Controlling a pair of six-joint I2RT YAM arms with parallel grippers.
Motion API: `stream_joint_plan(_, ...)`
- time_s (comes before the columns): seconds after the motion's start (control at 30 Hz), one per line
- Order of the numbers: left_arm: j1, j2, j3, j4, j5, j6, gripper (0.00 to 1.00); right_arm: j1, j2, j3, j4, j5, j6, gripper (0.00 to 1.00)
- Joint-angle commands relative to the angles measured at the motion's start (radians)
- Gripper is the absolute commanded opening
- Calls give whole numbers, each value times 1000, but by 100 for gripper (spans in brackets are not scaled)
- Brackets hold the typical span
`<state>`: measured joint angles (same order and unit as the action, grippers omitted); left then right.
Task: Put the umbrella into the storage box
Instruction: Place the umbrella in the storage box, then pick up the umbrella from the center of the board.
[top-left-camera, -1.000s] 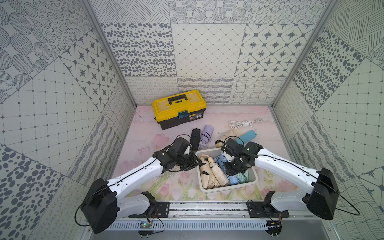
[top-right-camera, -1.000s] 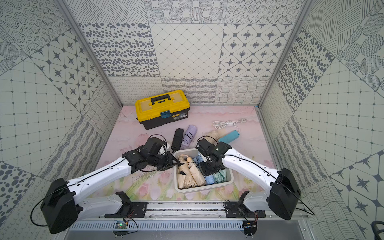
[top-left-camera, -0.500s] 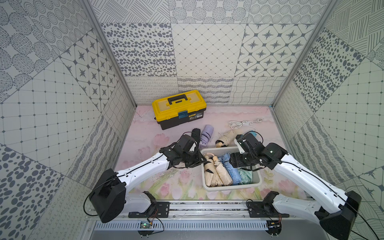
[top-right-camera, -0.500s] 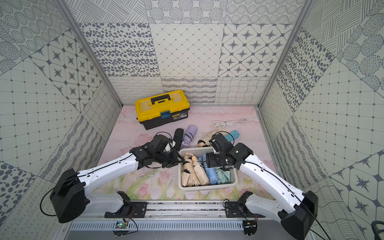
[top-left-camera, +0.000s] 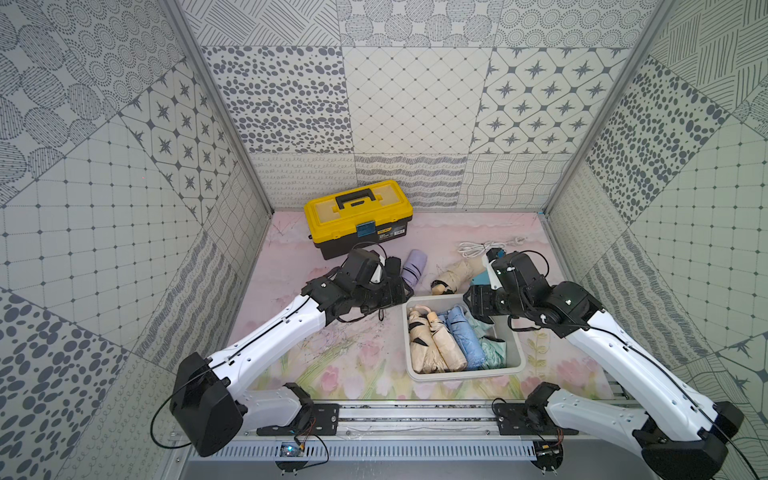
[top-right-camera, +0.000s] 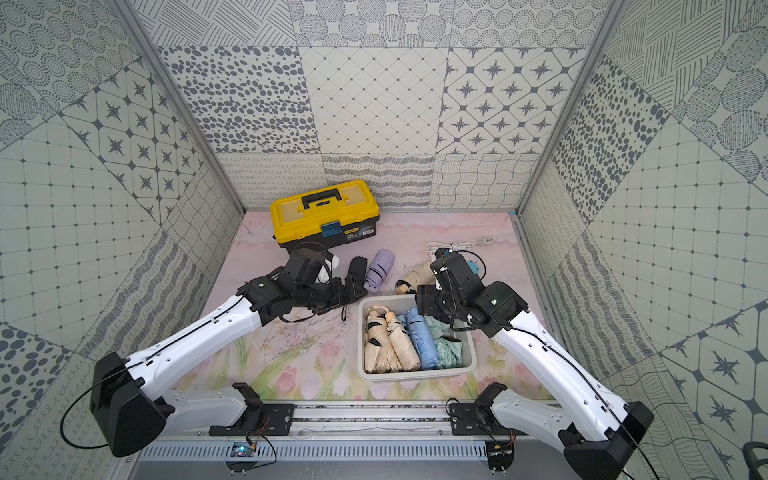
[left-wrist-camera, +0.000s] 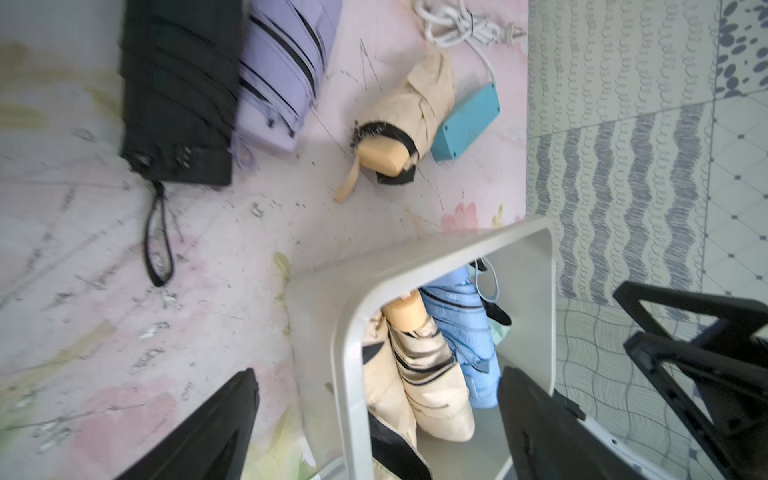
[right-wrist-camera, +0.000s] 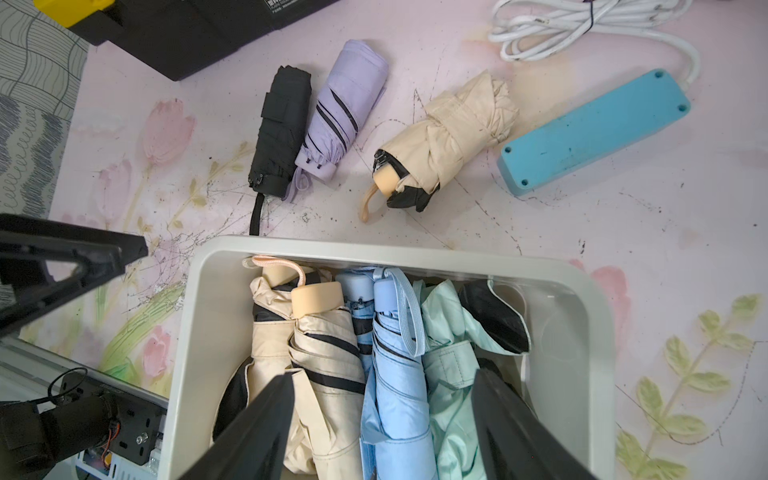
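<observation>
Next, I close my left gripper on the far end of the black umbrella (top-left-camera: 393, 262), the end that is opposite its wrist strap and beside the lilac umbrella.
The white storage box (top-left-camera: 463, 375) (top-right-camera: 415, 376) (right-wrist-camera: 183, 345) (left-wrist-camera: 345, 357) holds several folded umbrellas: beige (top-left-camera: 432, 345), blue (right-wrist-camera: 395, 374) and mint (right-wrist-camera: 449, 365). On the mat beyond it lie a black umbrella (right-wrist-camera: 282, 129) (left-wrist-camera: 178, 91), a lilac umbrella (top-left-camera: 414, 268) (right-wrist-camera: 345, 112) and a beige umbrella (top-left-camera: 455, 274) (right-wrist-camera: 449, 137). My left gripper (left-wrist-camera: 376, 374) (top-left-camera: 399, 291) is open over the box's far left corner, straddling the rim. My right gripper (right-wrist-camera: 384, 374) (top-left-camera: 478, 305) is open above the blue umbrella at the box's far right, holding nothing.
A yellow-and-black toolbox (top-left-camera: 357, 216) stands at the back left. A blue power strip (right-wrist-camera: 594, 133) with a coiled white cable (right-wrist-camera: 582, 20) lies to the right of the beige umbrella. Patterned walls close in three sides, and the rail runs along the front.
Both grippers were shut at the box a second ago and now stand open. The right one has drawn back to the box's far right; the left one sits at the far left corner.
</observation>
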<state>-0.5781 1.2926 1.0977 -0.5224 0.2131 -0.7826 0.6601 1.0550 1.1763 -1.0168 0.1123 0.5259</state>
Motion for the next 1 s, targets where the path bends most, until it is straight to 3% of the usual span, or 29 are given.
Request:
stream_joint_plan(0.0, 111, 109, 109, -142, -106, 237, 95, -4, 3, 2, 81, 36, -5, 73)
stream_joint_plan(0.17, 141, 304, 221, -113, -118, 337, 94, -4, -5, -39, 134, 42, 18, 73)
stream_joint_plan(0.47, 143, 575, 351, -35, -197, 347, 92, -4, 38, -67, 164, 52, 26, 73)
stream_joint_plan(0.97, 137, 837, 556, -27, -258, 400, 90, -6, -72, -118, 164, 67, 53, 68)
